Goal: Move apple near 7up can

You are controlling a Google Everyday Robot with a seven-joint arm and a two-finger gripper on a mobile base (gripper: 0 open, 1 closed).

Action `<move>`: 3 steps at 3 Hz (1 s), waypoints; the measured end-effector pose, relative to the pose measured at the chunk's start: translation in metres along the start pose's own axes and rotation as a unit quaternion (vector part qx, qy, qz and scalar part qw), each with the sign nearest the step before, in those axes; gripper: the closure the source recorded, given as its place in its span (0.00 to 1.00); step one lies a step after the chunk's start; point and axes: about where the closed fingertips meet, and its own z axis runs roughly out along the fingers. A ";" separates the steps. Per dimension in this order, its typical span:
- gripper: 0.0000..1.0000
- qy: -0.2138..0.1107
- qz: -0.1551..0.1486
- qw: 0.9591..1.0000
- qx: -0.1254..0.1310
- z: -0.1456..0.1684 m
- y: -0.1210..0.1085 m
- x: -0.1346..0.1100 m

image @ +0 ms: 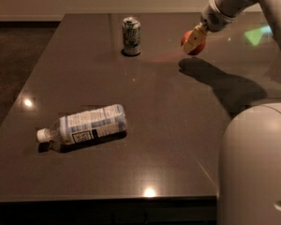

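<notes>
I should set the apple free from my gripper on the bare table (148, 51) beside the base of the 7up can, facing my arm. The apple is held just above the table now.
The 7up can (131, 35) stands upright at the far middle of the dark table (168, 125). The red-orange apple (198, 48) is to the right of the can, held a little above the table with its shadow below it. My gripper (194, 40) reaches in from the upper right and is shut on the apple, its yellowish fingers (192, 42) partly covering it. A wide gap of bare table lies between the apple and the can.
A clear plastic bottle (86, 125) with a white cap lies on its side at the front left. My white robot body (255, 165) fills the lower right corner. The table's front edge runs along the bottom.
</notes>
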 end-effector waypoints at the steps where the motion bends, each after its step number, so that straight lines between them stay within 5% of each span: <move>1: 1.00 -0.020 -0.034 0.999 -0.008 0.004 0.025 -0.036; 3: 1.00 -0.029 -0.088 0.995 -0.026 0.039 0.066 -0.093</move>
